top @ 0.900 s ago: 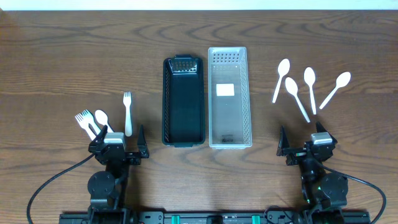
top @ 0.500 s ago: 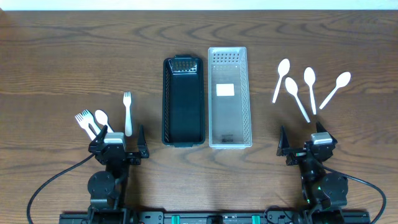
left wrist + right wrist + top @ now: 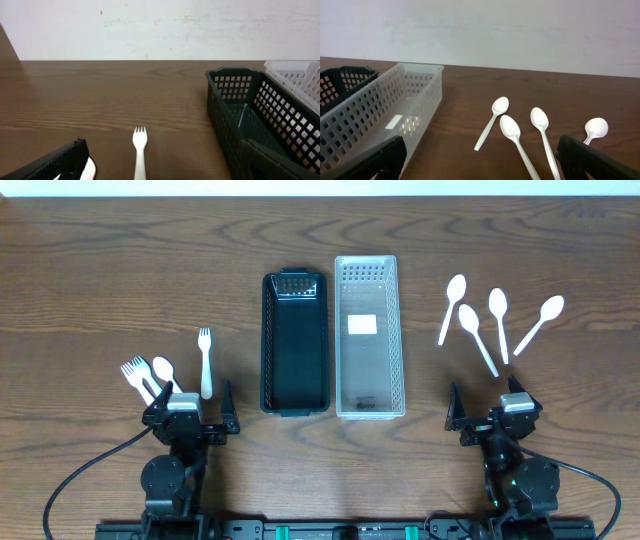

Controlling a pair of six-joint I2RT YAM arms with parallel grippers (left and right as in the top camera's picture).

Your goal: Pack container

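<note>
Next, I close my right gripper on the handle [image 3: 478, 337] [image 3: 517, 142], just below the spoon's bowl, of the white spoon that reaches nearest to the front edge of the table.
A black basket [image 3: 295, 342] and a clear basket [image 3: 370, 337] lie side by side at the table's middle, both with no cutlery inside. Left of them lie a white fork [image 3: 205, 362], more forks [image 3: 135, 376] and a spoon [image 3: 162, 370]. Several white spoons [image 3: 476, 337] are spread on the right. My left gripper [image 3: 192, 410] rests open near the front edge, the single fork [image 3: 140, 152] just ahead of it. My right gripper [image 3: 490, 412] is open too, and the spoons [image 3: 517, 140] lie ahead between its fingers [image 3: 595, 160]. Neither holds anything.
The black basket [image 3: 250, 125] stands close on the right of the left gripper, the clear basket [image 3: 380, 115] close on the left of the right gripper. Cables trail from both arm bases at the front edge. A white wall runs behind the table.
</note>
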